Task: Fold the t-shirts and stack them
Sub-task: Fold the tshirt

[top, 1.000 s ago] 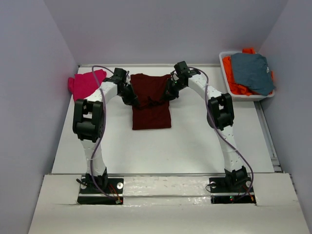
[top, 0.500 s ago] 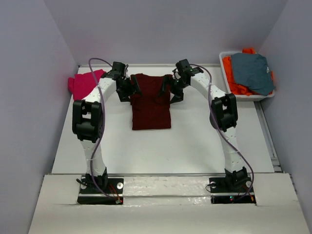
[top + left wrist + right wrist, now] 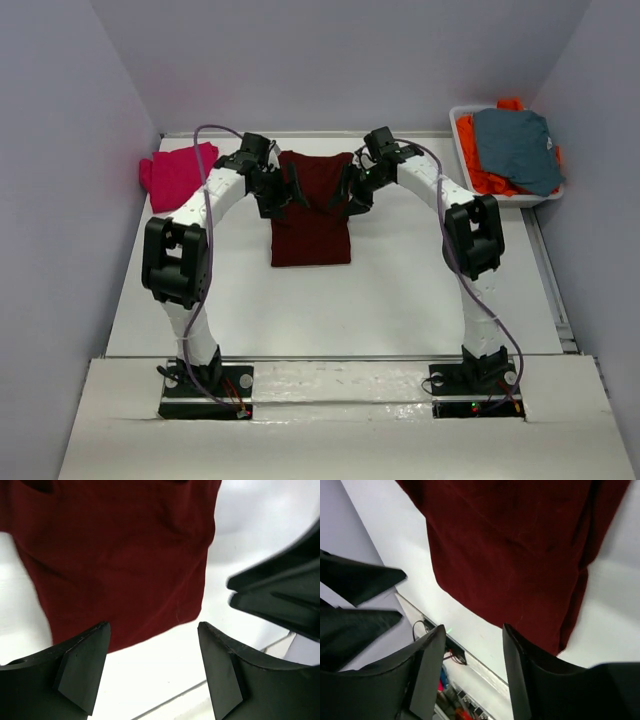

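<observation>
I need to close my left gripper on the near-end corner (image 3: pixel 274 264) (image 3: pixel 56 642) of the dark maroon t-shirt, on the side toward the magenta-pink t-shirt.
A dark maroon t-shirt (image 3: pixel 312 220) lies folded into a long narrow rectangle at the middle back of the table. My left gripper (image 3: pixel 290 190) hovers over its upper left edge, jaws open and empty. My right gripper (image 3: pixel 345 192) hovers over its upper right edge, also open and empty. The left wrist view shows the maroon cloth (image 3: pixel 125 555) flat below the left gripper (image 3: pixel 152 650). In the right wrist view, that maroon cloth (image 3: pixel 520 545) lies beyond the right gripper (image 3: pixel 472 655). A magenta-pink t-shirt (image 3: pixel 175 172) lies folded at the back left.
A white bin (image 3: pixel 463 160) at the back right holds a grey-blue garment (image 3: pixel 515 145) on top of an orange one (image 3: pixel 482 170). Purple walls close in the table on three sides. A white ledge (image 3: pixel 340 375) carries both arm bases at the near edge.
Both grippers were shut on the maroon shirt's upper part a second ago and have let go. They now hang open above it, moved slightly to the right, and the shirt lies flat.
</observation>
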Available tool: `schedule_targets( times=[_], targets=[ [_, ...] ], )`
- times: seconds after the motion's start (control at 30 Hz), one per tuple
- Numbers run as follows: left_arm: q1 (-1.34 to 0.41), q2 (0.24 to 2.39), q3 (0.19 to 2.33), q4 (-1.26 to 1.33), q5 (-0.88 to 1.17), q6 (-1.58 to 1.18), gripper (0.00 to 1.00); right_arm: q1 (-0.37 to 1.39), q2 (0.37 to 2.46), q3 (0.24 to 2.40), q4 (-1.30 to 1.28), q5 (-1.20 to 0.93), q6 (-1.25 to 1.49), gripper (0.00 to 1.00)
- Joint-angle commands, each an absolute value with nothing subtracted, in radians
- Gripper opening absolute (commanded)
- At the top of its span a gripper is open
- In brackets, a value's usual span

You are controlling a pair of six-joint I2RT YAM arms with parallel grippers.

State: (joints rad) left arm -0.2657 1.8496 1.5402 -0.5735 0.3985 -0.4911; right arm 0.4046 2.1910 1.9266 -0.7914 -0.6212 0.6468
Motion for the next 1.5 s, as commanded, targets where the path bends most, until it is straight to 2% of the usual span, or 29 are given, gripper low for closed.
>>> schedule_targets(
  times=[0.0,0.03,0.07,0.23,0.63,1.03,1.47],
  targets=[
    [-0.29,1.896,1.505,-0.557,0.494,-0.509,0.82,0.422,2.253,1.937,-0.703,-0.709,0.684,0.45],
    [-0.29,1.908,1.502,-0.555,0.505,-0.512,0.81,0.422,2.27,1.95,-0.7,-0.721,0.686,0.34],
    [-0.299,1.914,1.497,-0.554,0.518,-0.515,0.81,0.422,2.289,1.965,-0.706,-0.724,0.684,0.3],
    [-0.317,1.937,1.48,-0.563,0.491,-0.515,0.8,0.422,2.419,2.109,-0.727,-0.753,0.689,0.15],
    [-0.327,2.016,1.413,-0.624,0.491,-0.492,0.78,0.413,2.534,2.167,-0.704,-0.769,0.706,0.13],
    [-0.336,2.022,1.378,-0.637,0.483,-0.483,0.78,0.33,2.617,2.336,-0.704,-0.764,0.733,0.13],
    [-0.336,2.013,1.432,-0.661,0.445,-0.471,0.78,0.281,2.573,2.35,-0.676,-0.779,0.75,0.13]
  ],
)
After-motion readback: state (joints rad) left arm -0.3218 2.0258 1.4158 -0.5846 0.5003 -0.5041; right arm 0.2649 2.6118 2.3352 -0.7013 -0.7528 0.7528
